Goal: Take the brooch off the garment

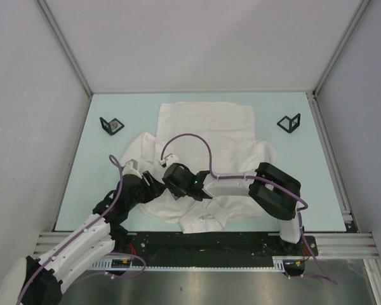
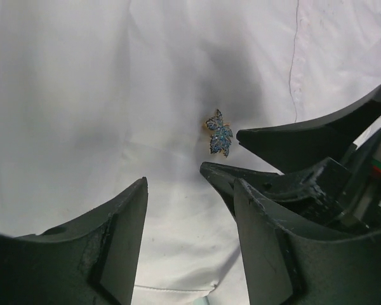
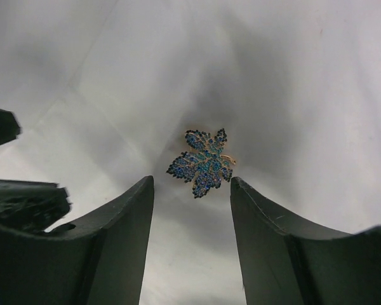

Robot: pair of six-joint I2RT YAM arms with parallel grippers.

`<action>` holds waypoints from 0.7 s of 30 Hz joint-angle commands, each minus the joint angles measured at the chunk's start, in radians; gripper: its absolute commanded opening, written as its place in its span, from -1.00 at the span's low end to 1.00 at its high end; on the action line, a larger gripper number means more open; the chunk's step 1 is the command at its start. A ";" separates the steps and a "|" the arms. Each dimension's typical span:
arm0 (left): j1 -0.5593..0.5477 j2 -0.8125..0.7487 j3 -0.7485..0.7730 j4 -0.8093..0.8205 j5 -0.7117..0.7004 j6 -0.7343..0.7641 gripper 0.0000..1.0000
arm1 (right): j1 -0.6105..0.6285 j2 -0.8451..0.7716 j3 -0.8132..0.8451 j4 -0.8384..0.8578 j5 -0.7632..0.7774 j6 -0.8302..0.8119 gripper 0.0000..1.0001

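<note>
The brooch's jewelled side covers its clasp, so the robot's right gripper will take the brooch's lower edge (image 3: 201,192) and tip it upright before the left gripper works the clasp.
The white shirt (image 1: 206,130) lies spread on the table. A blue jewelled leaf brooch with gold edging (image 3: 203,162) is pinned to it; it also shows in the left wrist view (image 2: 219,133). In the top view the two grippers hide the brooch. My right gripper (image 3: 192,184) is open, its fingertips either side of the brooch's lower edge, just short of it. My left gripper (image 2: 190,190) is open and empty over bare fabric, a little short of the brooch. The two grippers meet tip to tip, left (image 1: 153,183) and right (image 1: 169,179). The right gripper's fingers (image 2: 305,136) show beside the brooch.
Two small black triangular stands sit on the pale green table (image 1: 305,165), one at the back left (image 1: 112,125) and one at the back right (image 1: 289,122). The left gripper's fingers (image 3: 25,203) show at the left of the right wrist view. Grey walls close off three sides.
</note>
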 commanded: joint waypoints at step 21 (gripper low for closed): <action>0.028 -0.058 -0.052 0.024 0.039 -0.011 0.24 | -0.019 0.002 0.075 -0.054 0.023 0.050 -0.49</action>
